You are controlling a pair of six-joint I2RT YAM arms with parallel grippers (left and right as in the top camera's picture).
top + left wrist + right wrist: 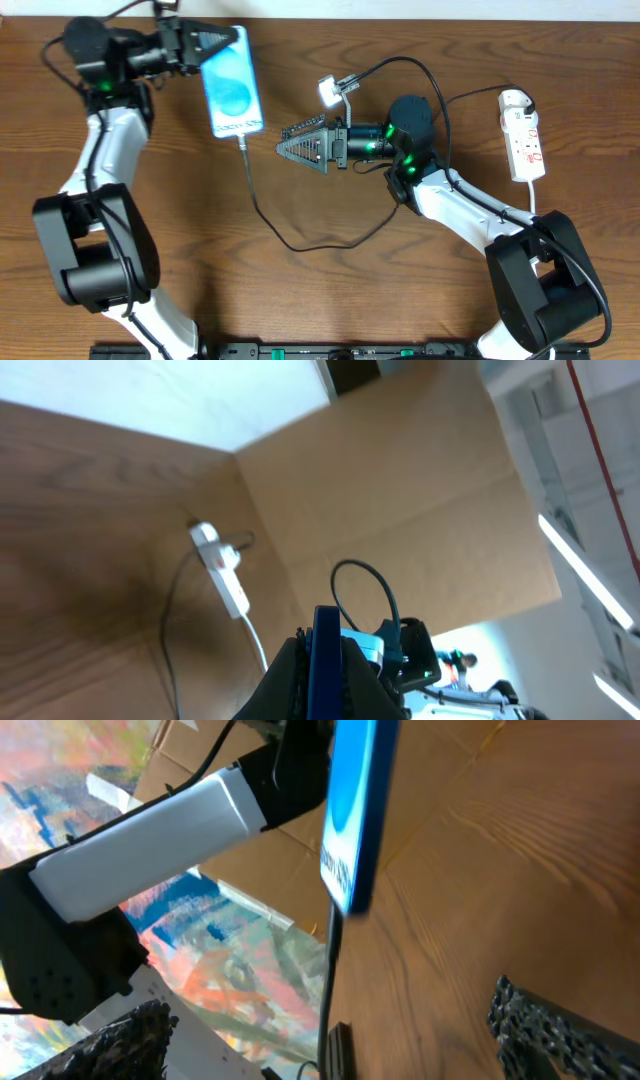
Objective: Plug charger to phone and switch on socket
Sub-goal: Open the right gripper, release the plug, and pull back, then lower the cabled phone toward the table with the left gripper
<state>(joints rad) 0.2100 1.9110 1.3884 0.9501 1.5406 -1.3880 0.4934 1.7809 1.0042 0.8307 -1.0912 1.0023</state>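
My left gripper needs to let go of the phone flat on the bare wood (230,186), with the charger cable still plugged into the phone's near end.
The phone (232,85) is held in the air screen-up at the back left, its screen bright blue and white. My left gripper (222,44) is shut on its far end; the left wrist view shows its blue edge (325,660) between the fingers. The charger cable (262,212) has its tip in the phone's near end (243,138). It loops across the table to a white plug (521,100) in the socket, a white power strip (525,142) at the right. My right gripper (286,147) is open and empty, just right of the tip. The right wrist view shows the phone (355,810) and the cable (328,970).
The power strip's white cord (535,195) runs toward the front beside my right arm. The strip also shows in the left wrist view (222,565). A small white and blue device (328,90) sits on top of my right arm. A cardboard wall (400,490) stands beyond the table.
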